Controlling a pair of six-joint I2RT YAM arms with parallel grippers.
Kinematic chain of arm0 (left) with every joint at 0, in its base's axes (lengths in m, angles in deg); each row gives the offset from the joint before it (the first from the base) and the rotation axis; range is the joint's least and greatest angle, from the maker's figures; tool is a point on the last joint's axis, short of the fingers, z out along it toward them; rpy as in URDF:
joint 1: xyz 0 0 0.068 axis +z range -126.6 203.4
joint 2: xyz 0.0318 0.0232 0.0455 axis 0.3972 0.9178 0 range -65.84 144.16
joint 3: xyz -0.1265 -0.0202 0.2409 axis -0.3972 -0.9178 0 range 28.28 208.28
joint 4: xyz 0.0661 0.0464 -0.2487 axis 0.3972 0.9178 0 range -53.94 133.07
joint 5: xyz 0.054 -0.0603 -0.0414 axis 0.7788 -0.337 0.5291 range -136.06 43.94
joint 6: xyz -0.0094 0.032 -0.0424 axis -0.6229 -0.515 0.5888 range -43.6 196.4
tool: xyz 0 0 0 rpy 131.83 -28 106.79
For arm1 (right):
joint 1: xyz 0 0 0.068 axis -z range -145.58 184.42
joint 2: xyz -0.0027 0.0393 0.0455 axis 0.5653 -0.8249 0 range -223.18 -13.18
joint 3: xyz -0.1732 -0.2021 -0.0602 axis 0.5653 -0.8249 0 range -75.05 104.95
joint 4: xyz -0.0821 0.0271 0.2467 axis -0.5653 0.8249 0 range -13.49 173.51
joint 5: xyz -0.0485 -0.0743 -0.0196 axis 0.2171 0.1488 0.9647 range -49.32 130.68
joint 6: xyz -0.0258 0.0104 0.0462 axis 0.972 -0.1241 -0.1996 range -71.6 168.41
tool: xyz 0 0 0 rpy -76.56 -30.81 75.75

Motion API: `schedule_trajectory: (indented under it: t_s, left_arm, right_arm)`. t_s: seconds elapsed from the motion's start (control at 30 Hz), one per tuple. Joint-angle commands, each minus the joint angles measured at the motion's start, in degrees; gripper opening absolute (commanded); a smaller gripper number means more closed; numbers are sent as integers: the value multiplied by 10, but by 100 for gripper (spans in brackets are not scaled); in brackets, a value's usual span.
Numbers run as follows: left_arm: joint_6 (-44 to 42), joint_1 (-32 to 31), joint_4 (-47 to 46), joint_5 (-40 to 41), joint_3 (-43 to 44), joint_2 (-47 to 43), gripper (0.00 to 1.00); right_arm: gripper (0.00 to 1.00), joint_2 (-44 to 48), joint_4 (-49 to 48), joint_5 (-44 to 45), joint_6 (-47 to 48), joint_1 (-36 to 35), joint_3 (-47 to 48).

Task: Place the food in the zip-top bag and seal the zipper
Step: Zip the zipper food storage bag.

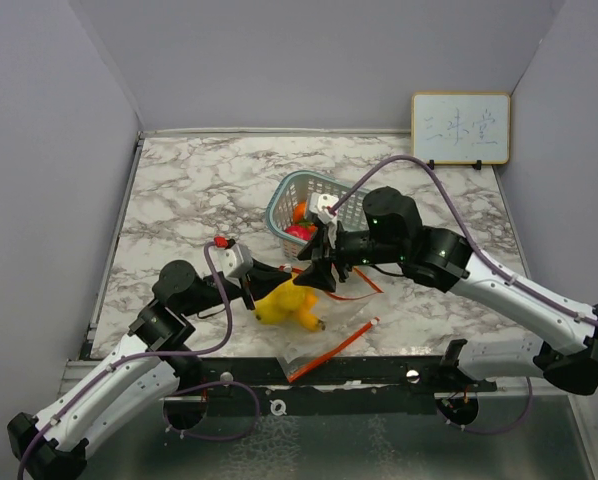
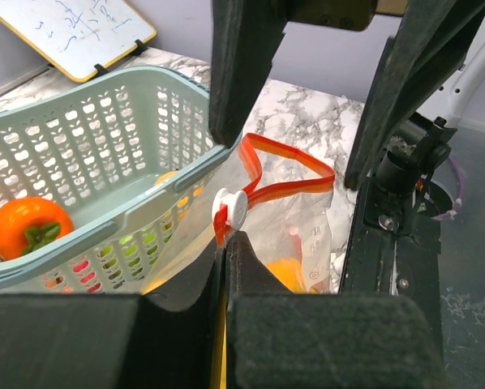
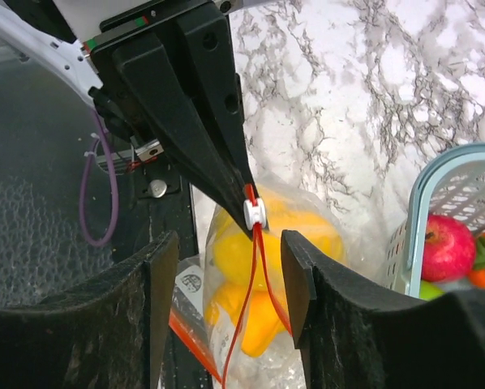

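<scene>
My right gripper straddles the open zipper short of the white slider, so it should pinch the slider (image 3: 255, 213) while my left gripper pulls the zipper end away.
The clear zip-top bag (image 1: 301, 318) lies in front of the teal basket and holds yellow food (image 1: 285, 303), which also shows in the right wrist view (image 3: 263, 259). Its orange-red zipper (image 2: 287, 166) stands open in a loop. My left gripper (image 2: 226, 243) is shut on the zipper strip right beside the white slider (image 2: 230, 209); it also shows in the top view (image 1: 262, 288) and the right wrist view (image 3: 242, 190). My right gripper (image 3: 229, 251) is open and empty, its fingers (image 3: 307, 284) straddling the zipper just below the slider (image 3: 253, 212); in the top view it (image 1: 317, 275) hovers over the bag.
The teal lattice basket (image 1: 289, 192) stands just behind the bag and holds a red apple (image 3: 447, 247), an orange fruit (image 2: 23, 227) and something green. A second orange-red strip (image 1: 329, 350) on flat clear plastic lies by the front edge. A whiteboard (image 1: 460, 128) leans at the back right.
</scene>
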Motion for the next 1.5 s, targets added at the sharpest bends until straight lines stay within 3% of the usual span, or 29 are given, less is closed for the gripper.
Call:
schedule_trajectory:
  t_s: [0.0,0.3,0.53,0.63,0.73,0.77,1.2,1.47]
  left_arm:
    - [4,0,1,13,20,-8,0]
    - [13,0,-10,13,12,-20,0]
    - [14,0,-12,16,8,-21,0]
    - [14,0,-12,16,8,-21,0]
    - [14,0,-12,17,7,-23,0]
    - [14,0,-11,18,7,-23,0]
    - [0,0,46,95,10,-74,0]
    - [2,0,71,183,14,-117,0]
  right_arm:
    - [54,-37,-33,-24,12,-4,22]
    - [52,-55,-74,-39,11,-4,17]
    - [41,-75,-81,-66,7,-4,20]
    - [27,-83,-75,-72,7,-4,22]
    - [5,-86,-66,-71,8,-4,24]
    - [3,-85,-62,-65,8,-3,24]
    - [2,-39,8,54,14,-2,-8]
    - [2,-9,35,75,12,-2,-31]
